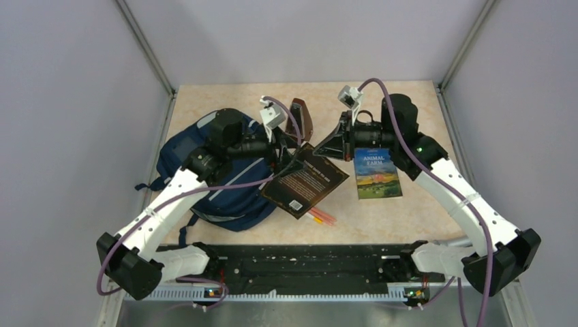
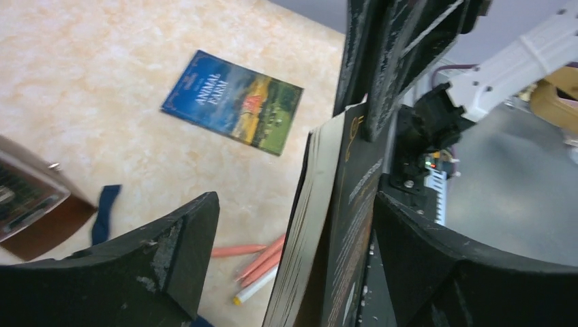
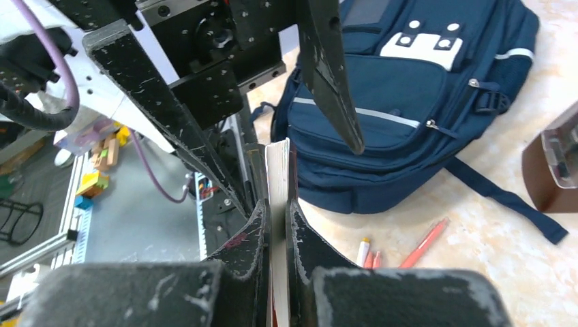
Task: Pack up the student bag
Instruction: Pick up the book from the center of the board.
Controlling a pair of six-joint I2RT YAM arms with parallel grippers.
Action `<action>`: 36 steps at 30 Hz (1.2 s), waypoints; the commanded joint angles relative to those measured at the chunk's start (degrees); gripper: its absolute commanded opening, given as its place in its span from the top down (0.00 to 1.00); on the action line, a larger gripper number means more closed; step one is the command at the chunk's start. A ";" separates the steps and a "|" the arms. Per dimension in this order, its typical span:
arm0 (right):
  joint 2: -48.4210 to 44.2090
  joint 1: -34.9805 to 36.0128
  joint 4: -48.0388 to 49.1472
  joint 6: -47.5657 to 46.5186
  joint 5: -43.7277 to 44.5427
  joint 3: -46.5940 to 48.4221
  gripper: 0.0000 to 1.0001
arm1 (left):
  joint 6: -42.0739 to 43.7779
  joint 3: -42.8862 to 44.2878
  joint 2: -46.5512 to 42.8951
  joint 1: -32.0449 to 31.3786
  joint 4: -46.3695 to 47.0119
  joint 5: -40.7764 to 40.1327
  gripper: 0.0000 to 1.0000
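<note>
The robot's right gripper pinches the dark book close to its corner, so next the left gripper steadies the book while the right gripper takes the book edge's middle (image 1: pixel 332 162).
The student bag (image 1: pixel 228 197) (image 3: pixel 409 88) lies flat and closed at the left of the table, navy with grey stripes. A dark book (image 1: pixel 303 180) (image 2: pixel 337 225) (image 3: pixel 277 177) is held on edge beside it. My right gripper (image 1: pixel 339 142) (image 3: pixel 277 211) is shut on the book's edge, and it shows at the book's top in the left wrist view (image 2: pixel 371 102). My left gripper (image 1: pixel 285 155) (image 2: pixel 293 204) stands open around the same book. Its right finger (image 2: pixel 443 259) lies close to the cover and its left finger (image 2: pixel 170 259) is well apart from the pages.
An "Animal Farm" book (image 1: pixel 376 174) (image 2: pixel 233 101) lies flat right of centre. Several orange and white pens (image 1: pixel 320 216) (image 2: pixel 255 262) (image 3: pixel 422 245) lie below the dark book. A brown case (image 1: pixel 301 117) (image 3: pixel 555 163) stands behind the dark book. A black rail (image 1: pixel 307 262) runs along the near edge.
</note>
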 commanded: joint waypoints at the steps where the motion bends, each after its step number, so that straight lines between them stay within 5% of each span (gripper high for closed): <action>1: 0.20 1.30 5.52 -1.49 -5.38 3.53 1.00 | -0.39 -0.19 1.27 -0.01 1.57 9.06 0.18; 3: 0.20 1.47 5.23 -2.04 -5.49 3.40 1.00 | -2.23 -0.87 2.04 -0.01 3.00 13.79 0.48; 5: 0.04 1.51 4.17 -3.21 -4.58 3.27 1.00 | -2.89 -0.84 2.60 0.02 3.37 16.35 0.92; 6: -0.10 1.51 3.36 -3.87 -3.78 3.27 1.00 | -2.84 -0.67 2.52 -0.02 2.60 16.01 1.00; 10: -0.05 1.51 -1.80 -7.38 -1.31 4.01 0.95 | -2.27 -1.91 -0.45 -0.02 3.06 13.66 1.00; 12: 0.31 1.51 -5.96 -10.21 -0.21 4.88 0.60 | -2.33 -2.97 -2.20 0.03 3.84 13.45 1.00; 14: 0.57 1.51 -9.52 -13.30 0.13 5.19 0.35 | -2.84 -3.62 -3.25 0.09 4.10 13.84 1.00; 20: 2.17 2.04 -15.97 -17.06 -2.80 4.88 0.07 | -4.14 -3.16 -3.84 0.04 4.20 15.37 1.00; 27: 2.51 5.52 -12.23 -15.95 -7.48 2.10 0.13 | -3.11 -2.13 -3.77 0.04 4.02 13.62 1.00; 31: 4.11 6.26 -12.71 -16.25 -9.29 2.62 0.43 | -3.20 -2.37 -4.19 0.12 5.27 11.90 1.00; 36: 5.18 6.26 -12.49 -16.40 -9.41 1.25 0.63 | -4.69 -3.49 -4.85 0.07 9.25 11.16 1.00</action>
